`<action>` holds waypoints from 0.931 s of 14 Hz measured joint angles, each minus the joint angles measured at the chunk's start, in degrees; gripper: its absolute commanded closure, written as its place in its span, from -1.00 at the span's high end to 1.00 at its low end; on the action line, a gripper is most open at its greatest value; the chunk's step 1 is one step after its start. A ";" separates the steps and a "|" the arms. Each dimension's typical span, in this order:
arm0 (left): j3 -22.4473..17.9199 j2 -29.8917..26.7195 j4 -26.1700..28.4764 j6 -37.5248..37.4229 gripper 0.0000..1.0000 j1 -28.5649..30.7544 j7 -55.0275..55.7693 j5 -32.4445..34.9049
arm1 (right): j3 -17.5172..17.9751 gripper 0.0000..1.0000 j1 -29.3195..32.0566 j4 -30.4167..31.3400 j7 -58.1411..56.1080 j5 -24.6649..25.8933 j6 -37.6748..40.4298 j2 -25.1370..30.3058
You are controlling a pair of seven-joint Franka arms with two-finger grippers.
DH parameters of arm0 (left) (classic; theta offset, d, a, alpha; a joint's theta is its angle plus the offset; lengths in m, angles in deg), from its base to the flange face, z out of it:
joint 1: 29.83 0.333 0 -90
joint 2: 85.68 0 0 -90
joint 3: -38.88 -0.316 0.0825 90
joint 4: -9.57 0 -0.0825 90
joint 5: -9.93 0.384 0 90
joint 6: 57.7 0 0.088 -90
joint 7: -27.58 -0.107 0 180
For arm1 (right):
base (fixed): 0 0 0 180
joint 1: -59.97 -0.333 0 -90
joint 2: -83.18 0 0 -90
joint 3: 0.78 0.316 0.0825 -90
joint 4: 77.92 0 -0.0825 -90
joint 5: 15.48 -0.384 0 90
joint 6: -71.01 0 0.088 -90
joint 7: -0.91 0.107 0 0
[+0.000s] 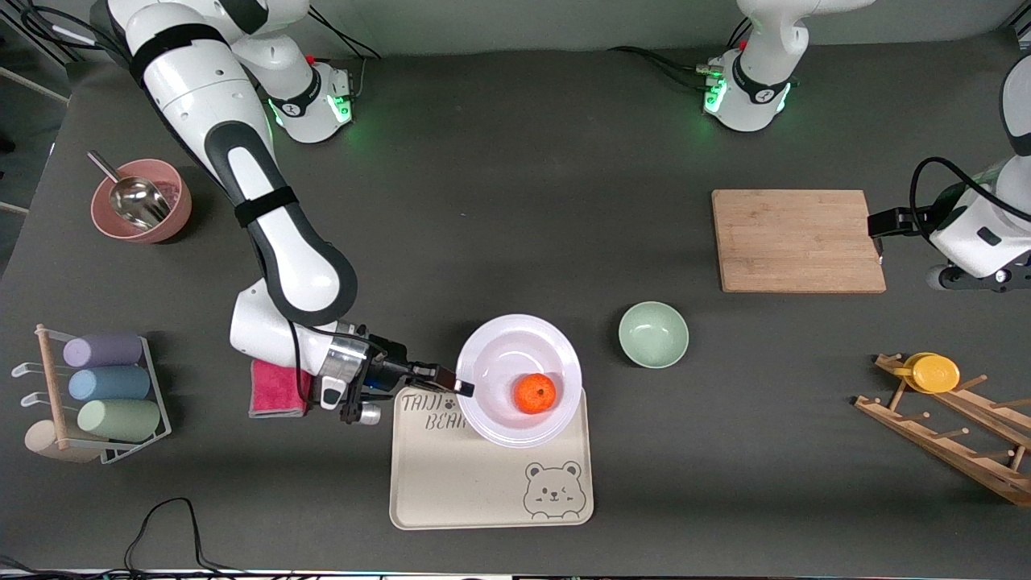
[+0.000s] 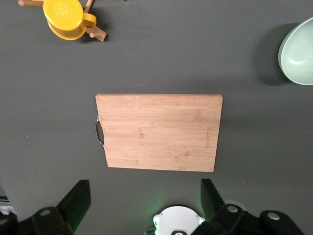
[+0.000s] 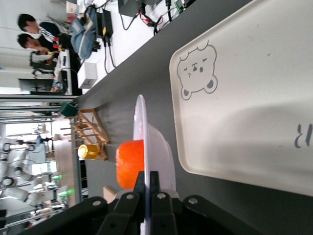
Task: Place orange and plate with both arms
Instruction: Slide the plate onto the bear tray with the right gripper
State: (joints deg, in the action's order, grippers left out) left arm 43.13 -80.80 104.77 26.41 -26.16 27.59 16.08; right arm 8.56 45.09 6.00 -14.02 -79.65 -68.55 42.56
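Observation:
My right gripper needs to let go of the white plate on the beige tray (image 1: 498, 444) (image 3: 257, 113), in between the lettering and the face of the bear.
The orange (image 1: 535, 393) lies in the white plate (image 1: 507, 346). The plate hangs over the edge of the beige bear-printed tray (image 1: 483, 483) that is farther from the front camera. My right gripper (image 1: 461, 387) is shut on the plate's rim at the side toward the right arm's end of the table. In the right wrist view the plate (image 3: 142, 127) shows edge-on, pinched in the right gripper (image 3: 147, 182), with the orange (image 3: 130, 164) on it. My left gripper (image 2: 145, 205) is open and empty, waiting high over the table near the wooden cutting board (image 1: 797, 240).
A pale green bowl (image 1: 653, 334) stands beside the plate toward the left arm's end. A wooden rack (image 1: 950, 427) with a yellow mug (image 1: 934, 373) lies further that way. A pink cloth (image 1: 278, 388), a cup rack (image 1: 97, 395) and a pink bowl with a scoop (image 1: 141, 200) are at the right arm's end.

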 measured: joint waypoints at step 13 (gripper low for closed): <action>0.04 0.46 0.01 -0.02 1.00 0.00 0.00 0.00 | -0.25 -1.00 3.29 -15.48 3.96 8.92 4.51 -12.87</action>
State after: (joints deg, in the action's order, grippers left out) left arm 43.18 -80.34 104.78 26.39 -26.16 27.59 16.08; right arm 8.31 48.38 -9.48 -10.06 -70.73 -64.04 29.69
